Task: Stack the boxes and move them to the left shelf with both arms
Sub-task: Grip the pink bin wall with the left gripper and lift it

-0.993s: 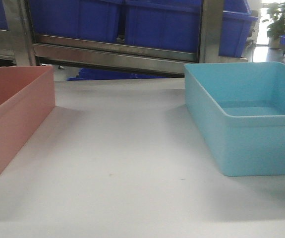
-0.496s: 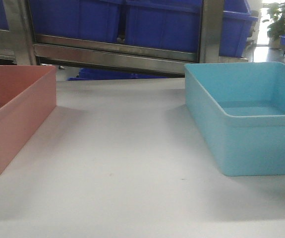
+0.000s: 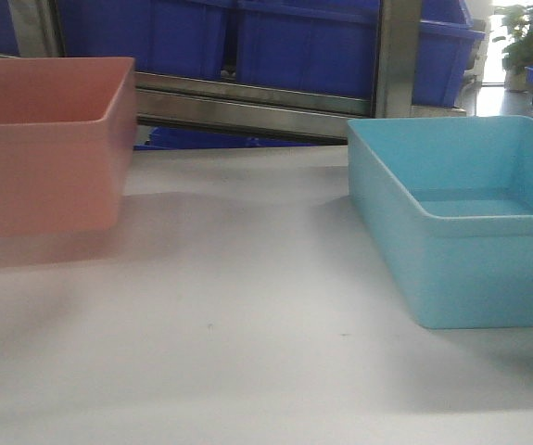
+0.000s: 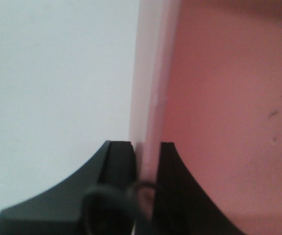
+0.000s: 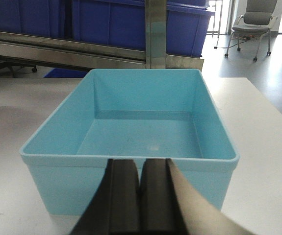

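Note:
The salmon pink box, which hangs above the white table now, will be released by my left gripper on the white table [image 3: 181, 264], next to the turquoise box.
The salmon pink box [image 3: 44, 148] hangs above the white table at the left of the front view, its shadow on the tabletop below. In the left wrist view my left gripper [image 4: 140, 149] is shut on the pink box's wall [image 4: 150, 98], one finger on each side. The turquoise box [image 3: 461, 222] rests on the table at the right, open and empty. In the right wrist view my right gripper [image 5: 141, 164] is shut with nothing between its fingers, just in front of the turquoise box's [image 5: 131, 132] near wall. The left shelf's rollers are out of view.
A steel rack frame [image 3: 247, 107] crosses behind the table, with dark blue crates [image 3: 303, 46] on it and an upright post [image 3: 396, 56] near the turquoise box. An office chair [image 5: 253, 24] stands far right on the floor. The table's right edge [image 5: 273, 117] runs beside the turquoise box.
The pink box has risen off the table and shifted right and up, held by my left gripper. The turquoise box has not moved.

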Action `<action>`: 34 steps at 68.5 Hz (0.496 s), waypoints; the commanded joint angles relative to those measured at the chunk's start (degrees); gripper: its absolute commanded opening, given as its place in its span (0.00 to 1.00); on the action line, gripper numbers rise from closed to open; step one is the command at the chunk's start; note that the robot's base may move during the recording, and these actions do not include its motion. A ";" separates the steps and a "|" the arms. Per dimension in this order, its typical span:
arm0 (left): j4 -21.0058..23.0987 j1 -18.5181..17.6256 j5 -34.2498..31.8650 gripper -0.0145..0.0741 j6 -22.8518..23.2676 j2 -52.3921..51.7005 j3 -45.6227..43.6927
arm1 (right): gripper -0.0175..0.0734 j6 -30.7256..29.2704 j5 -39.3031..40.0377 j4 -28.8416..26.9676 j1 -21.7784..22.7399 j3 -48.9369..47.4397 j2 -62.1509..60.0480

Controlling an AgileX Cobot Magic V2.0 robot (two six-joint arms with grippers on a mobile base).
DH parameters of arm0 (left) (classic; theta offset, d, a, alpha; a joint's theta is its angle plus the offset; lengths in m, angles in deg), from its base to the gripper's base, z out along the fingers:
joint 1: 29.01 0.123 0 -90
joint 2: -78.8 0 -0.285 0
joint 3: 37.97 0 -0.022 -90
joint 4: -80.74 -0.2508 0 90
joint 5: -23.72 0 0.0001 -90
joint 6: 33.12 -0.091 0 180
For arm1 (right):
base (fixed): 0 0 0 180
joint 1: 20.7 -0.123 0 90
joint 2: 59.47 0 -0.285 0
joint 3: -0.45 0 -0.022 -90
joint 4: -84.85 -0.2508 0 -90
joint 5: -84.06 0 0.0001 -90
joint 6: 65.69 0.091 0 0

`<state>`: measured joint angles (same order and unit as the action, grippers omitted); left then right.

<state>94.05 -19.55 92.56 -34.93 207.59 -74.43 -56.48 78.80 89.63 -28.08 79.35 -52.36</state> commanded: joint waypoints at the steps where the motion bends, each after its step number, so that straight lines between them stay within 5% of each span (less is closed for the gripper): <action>1: 5.05 -3.61 0.21 0.16 2.33 -4.66 -2.12 | 0.25 -0.45 4.70 -0.08 0.40 -1.31 -0.98; 19: 4.69 -13.42 -0.57 0.16 6.60 -4.30 -2.12 | 0.25 -0.45 4.70 -0.08 0.40 -1.31 -0.98; 34: 1.23 -17.58 0.08 0.16 11.64 -1.93 -2.01 | 0.25 -0.45 4.70 -0.08 0.40 -1.31 -0.98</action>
<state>94.01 -36.02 93.53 -26.66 208.53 -74.43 -56.48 78.80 89.63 -28.08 79.35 -52.36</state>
